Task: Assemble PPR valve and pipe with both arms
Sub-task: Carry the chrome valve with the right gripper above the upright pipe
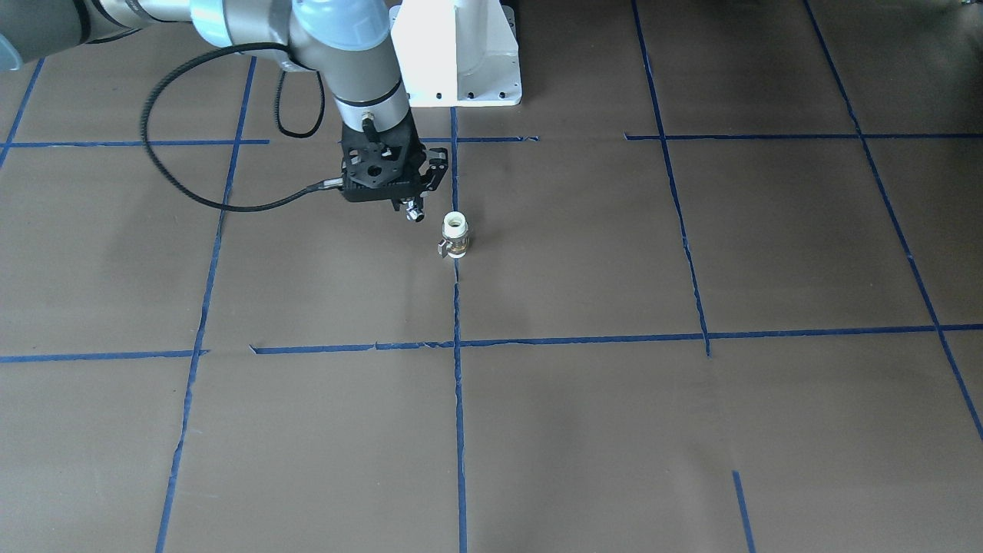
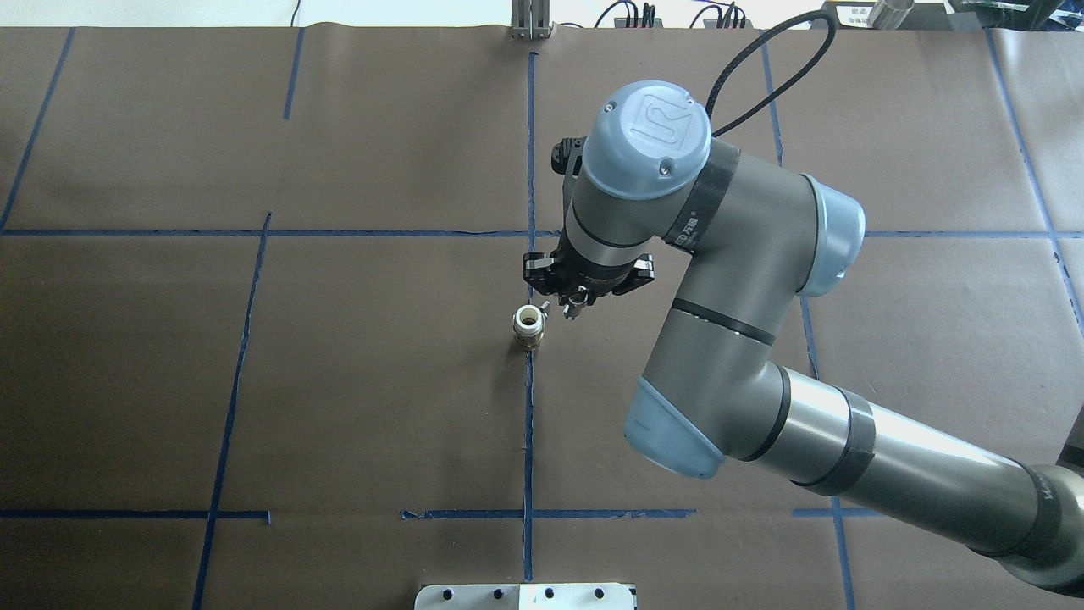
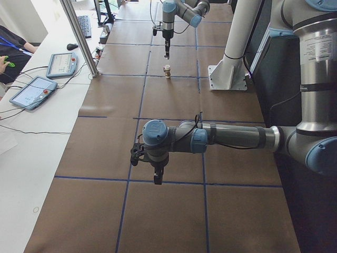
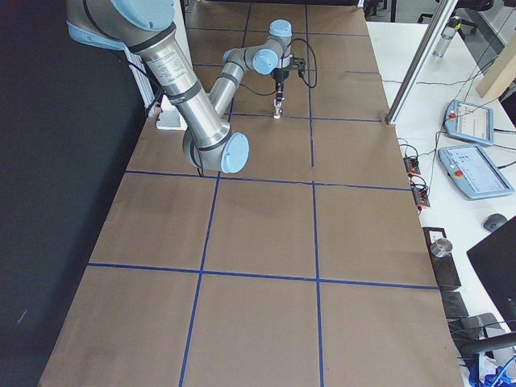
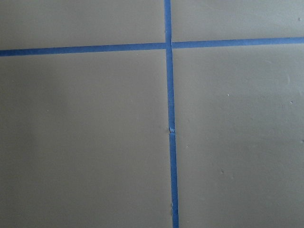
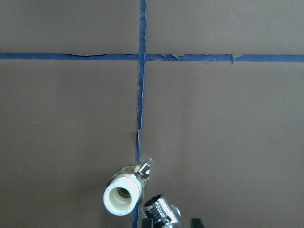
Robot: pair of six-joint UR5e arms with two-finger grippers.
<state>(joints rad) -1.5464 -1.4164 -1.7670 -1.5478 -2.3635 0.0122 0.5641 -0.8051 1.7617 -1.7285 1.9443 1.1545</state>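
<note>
The robot's right gripper will release the chrome pipe in the white upper end of the PPR valve [image 1: 456, 221] [image 6: 123, 194].
The PPR valve [image 1: 455, 234] stands upright on the brown table on a blue tape line, white end up and small lever at its side. It also shows in the overhead view [image 2: 528, 326] and the right wrist view [image 6: 124, 191]. My right gripper [image 1: 415, 213] is shut on the chrome pipe [image 6: 161, 214] and holds it just beside the valve, a little above the table and apart from it. My left gripper [image 3: 157, 176] hangs over bare table far from the valve and shows only in the exterior left view. I cannot tell whether it is open or shut.
The white pedestal base [image 1: 461, 61] stands behind the valve. Blue tape lines [image 5: 170, 133] cross the brown table. A side table with teach pendants [image 3: 34, 90] and a metal post [image 3: 79, 37] runs along the operators' side.
</note>
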